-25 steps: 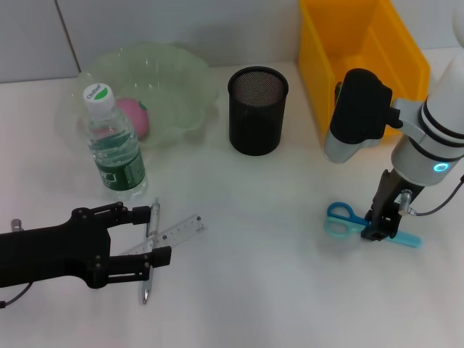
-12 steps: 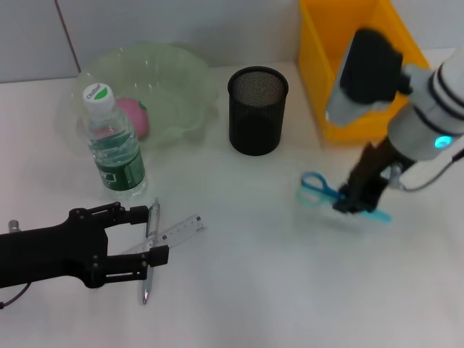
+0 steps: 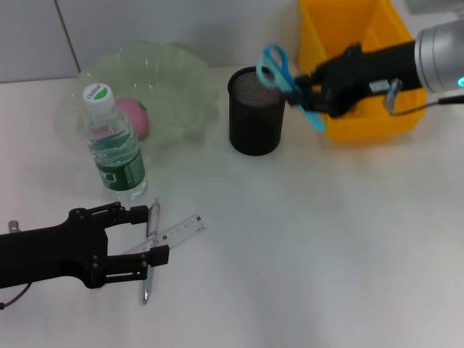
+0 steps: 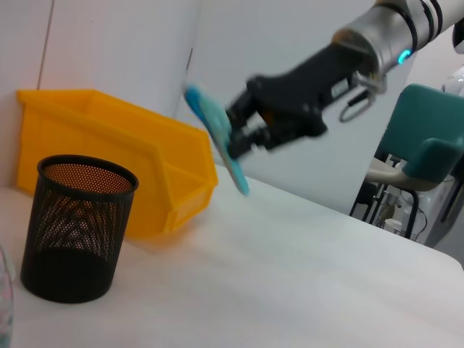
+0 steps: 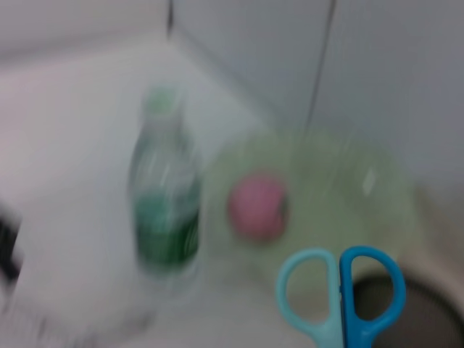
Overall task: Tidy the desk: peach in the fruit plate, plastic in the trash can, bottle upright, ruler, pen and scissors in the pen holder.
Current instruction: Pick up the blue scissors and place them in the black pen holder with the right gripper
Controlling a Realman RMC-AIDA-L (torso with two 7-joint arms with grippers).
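Observation:
The robot's right gripper will release the blue scissors, now held just beside the pen holder's rim, inside the black pen holder, on the pen holder's side [image 3: 271, 100] [image 5: 428, 328] by the yellow bin.
My right gripper [image 3: 299, 93] is shut on the blue scissors [image 3: 274, 64] and holds them in the air just right of the rim of the black mesh pen holder [image 3: 257, 112], handles toward the holder. The left wrist view shows the scissors [image 4: 217, 138] tilted in that gripper [image 4: 246, 138], above and beyond the holder [image 4: 75, 228]. My left gripper [image 3: 147, 235] is open low over the table, its fingers straddling the pen [image 3: 150, 246] and the clear ruler [image 3: 176, 232]. The peach [image 3: 135, 116] lies in the green fruit plate [image 3: 174, 72]. The bottle [image 3: 114, 145] stands upright. The plastic is out of view.
A yellow bin [image 3: 377, 119] stands at the back right, just behind my right arm. The bottle is close to the fruit plate's front edge and just beyond my left gripper. In the right wrist view the scissors' handles [image 5: 341, 290] show in front of the peach [image 5: 257, 206].
My right gripper has lifted the scissors off the table at the front right and carried them up and left to the pen holder's rim. The left arm has not moved.

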